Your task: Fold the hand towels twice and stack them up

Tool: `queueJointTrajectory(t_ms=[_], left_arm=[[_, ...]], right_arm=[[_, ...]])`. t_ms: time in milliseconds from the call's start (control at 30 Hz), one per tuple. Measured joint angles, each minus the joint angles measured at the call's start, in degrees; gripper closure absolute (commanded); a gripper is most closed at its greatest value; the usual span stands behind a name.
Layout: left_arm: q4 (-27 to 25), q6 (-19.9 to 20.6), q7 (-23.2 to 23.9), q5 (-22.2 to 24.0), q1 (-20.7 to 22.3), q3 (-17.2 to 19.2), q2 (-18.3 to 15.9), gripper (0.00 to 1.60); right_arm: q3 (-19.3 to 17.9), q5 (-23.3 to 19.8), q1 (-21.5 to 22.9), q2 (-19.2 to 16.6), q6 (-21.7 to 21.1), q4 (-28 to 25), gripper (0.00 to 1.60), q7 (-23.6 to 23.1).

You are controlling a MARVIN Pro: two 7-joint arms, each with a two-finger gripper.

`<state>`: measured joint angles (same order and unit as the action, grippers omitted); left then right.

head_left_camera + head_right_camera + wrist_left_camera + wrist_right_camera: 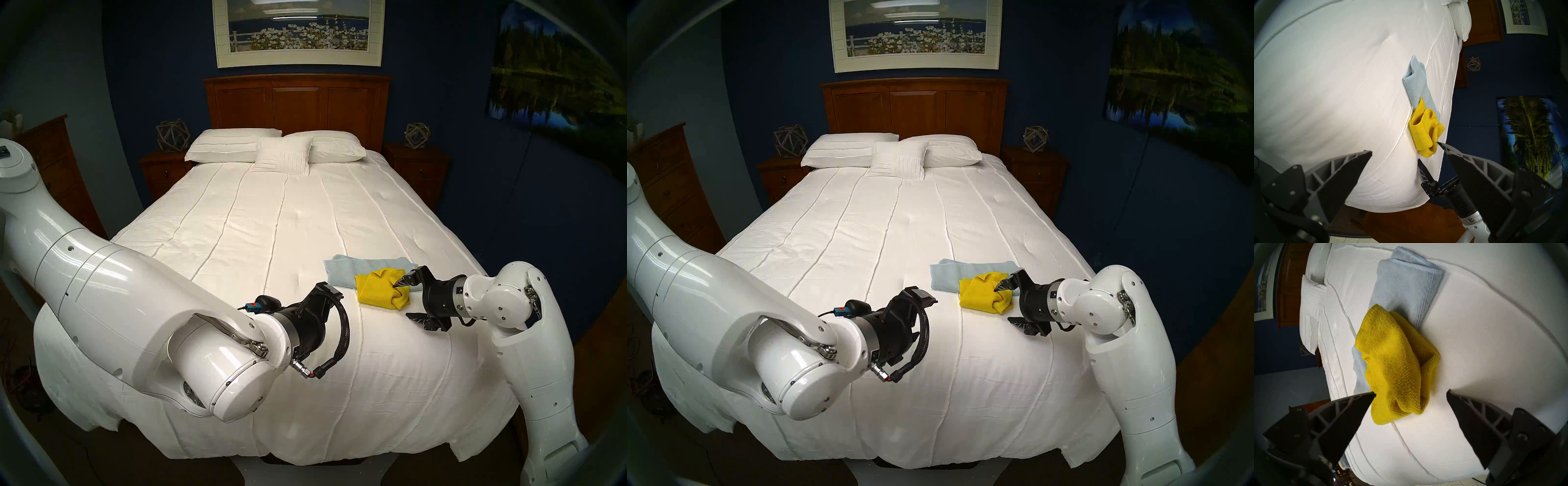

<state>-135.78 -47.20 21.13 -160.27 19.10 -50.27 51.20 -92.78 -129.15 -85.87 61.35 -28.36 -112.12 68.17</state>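
Observation:
The yellow towel is bunched up over the pale blue towel, so next my right gripper pinches the yellow towel's curled end (402, 299) and pulls it flat before folding.
A bright yellow hand towel (380, 288) lies loosely bunched on the white bedspread (271, 237), near the bed's right front. Its far part overlaps a pale blue hand towel (356, 268) that lies folded flat. My right gripper (1411, 393) is open and straddles the yellow towel's (1396, 361) near end. One fingertip (1371, 395) touches the cloth and the other hovers off it above the bedspread. My left gripper (1409, 152) is open and empty, hovering over the bed to the left of both towels (1422, 134).
Three white pillows (281, 152) lie against the wooden headboard (295, 101). Nightstands with wire ornaments (417, 135) flank the bed, and a dresser (57, 163) stands at the left. The bed's right edge (475, 268) runs close to the right of the towels.

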Motion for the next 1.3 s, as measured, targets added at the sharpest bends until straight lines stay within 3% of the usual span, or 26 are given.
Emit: queueJointTrajectory(t_ms=[167, 200, 233, 300, 333, 400, 433, 533, 733, 833, 900, 1133, 1267, 1300], left_arm=[[0.0, 0.0, -0.01, -0.01, -0.02, 0.01, -0.01, 0.0], [0.0, -0.01, -0.01, -0.02, -0.02, 0.02, -0.01, 0.0], [0.0, -0.01, -0.02, -0.02, -0.03, 0.02, -0.02, 0.0], [0.0, -0.01, -0.02, -0.03, -0.03, 0.03, -0.02, 0.0], [0.0, -0.01, -0.03, -0.03, -0.04, 0.03, -0.02, 0.0], [0.0, -0.02, -0.03, -0.04, -0.04, 0.03, -0.03, 0.0], [0.0, -0.02, -0.03, -0.04, -0.04, 0.04, -0.03, 0.0], [0.0, -0.02, -0.04, -0.06, -0.05, 0.04, -0.04, 0.0], [0.0, -0.03, -0.06, -0.09, -0.07, 0.06, -0.05, 0.0], [0.0, -0.03, -0.07, -0.1, -0.08, 0.07, -0.06, 0.0], [0.0, -0.03, -0.08, -0.11, -0.09, 0.07, -0.06, 0.0], [0.0, -0.04, -0.1, -0.13, -0.1, 0.09, -0.07, 0.0], [0.0, -0.05, -0.12, -0.15, -0.11, 0.1, -0.08, 0.0], [0.0, -0.05, -0.12, -0.15, -0.11, 0.1, -0.08, 0.0]], right_arm=[[-0.51, 0.09, -0.4, 0.06, -0.03, -0.53, 0.4, 0.03], [-0.65, 0.0, -0.49, 0.06, -0.03, -0.69, 0.44, 0.05], [-1.03, -0.26, -0.79, 0.06, -0.02, -1.11, 0.6, 0.16], [-1.2, -0.37, -0.97, 0.05, -0.02, -1.24, 0.58, 0.17], [-1.3, -0.45, -1.08, 0.05, -0.02, -1.27, 0.74, 0.19], [-1.4, -0.57, -1.3, 0.04, -0.04, -1.33, 0.81, 0.23], [-1.4, -0.57, -1.35, 0.04, -0.07, -1.28, 0.8, 0.2], [-1.36, -0.62, -1.62, 0.06, -0.23, -1.08, 0.42, 0.2], [-1.3, -0.71, -2.06, 0.08, -0.33, -1.04, 0.36, 0.38], [-1.26, -0.6, -2.12, 0.15, -0.4, -0.67, 0.58, 0.28], [-1.21, -0.35, -2.11, 0.26, -0.46, -0.35, 0.84, 0.1], [-1.33, 0.44, -2.14, 0.66, -0.35, -0.44, 0.92, -0.1], [-1.87, 0.47, -2.32, 0.73, -0.34, -0.59, 1.05, -0.26], [-2.03, 0.49, -2.43, 0.74, -0.36, -0.6, 1.2, -0.34]])
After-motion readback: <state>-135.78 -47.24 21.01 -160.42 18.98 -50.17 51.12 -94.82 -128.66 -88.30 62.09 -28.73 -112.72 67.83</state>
